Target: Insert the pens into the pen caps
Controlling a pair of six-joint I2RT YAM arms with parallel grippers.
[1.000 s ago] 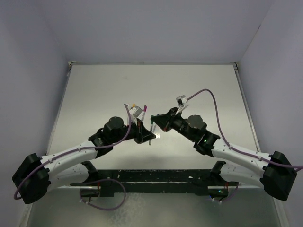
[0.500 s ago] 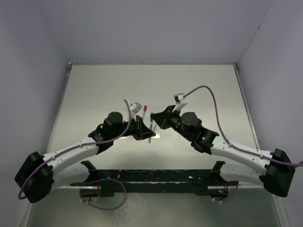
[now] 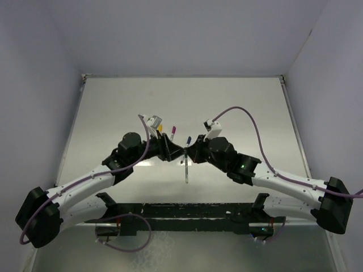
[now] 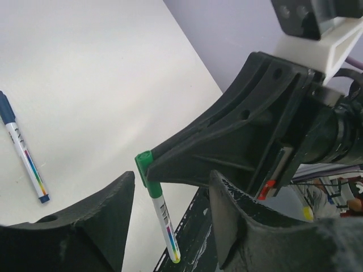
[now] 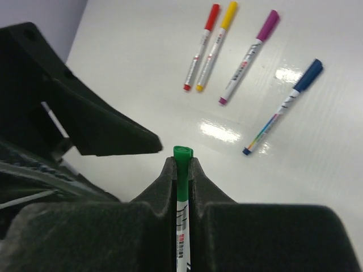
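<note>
The green-capped pen will go down from my right gripper beside the blue pen [image 3: 197,148] [image 5: 325,114], on its side away from the purple pen.
My right gripper [image 5: 181,161] [image 3: 188,154] is shut on a pen [image 5: 182,226] by its green cap [image 5: 182,154], which sits on the pen. In the left wrist view the same pen [image 4: 163,218] hangs tilted from the green cap [image 4: 145,169], above the table. My left gripper [image 4: 173,184] [image 3: 179,151] stands open around that pen without touching it. Four capped pens lie on the table: red [image 5: 198,48], yellow [image 5: 216,45], purple [image 5: 249,56] and blue [image 5: 283,107].
The blue pen [image 4: 24,150] lies on the white table [image 3: 238,107] just beyond both grippers. Grey walls close the table on three sides. A black frame [image 3: 187,212] runs along the near edge between the arm bases.
My left gripper has opened and let go of the green-capped pen. The left wrist has moved slightly toward the far side and the right one slightly toward the near side, and the pen now hangs from the right gripper alone.
</note>
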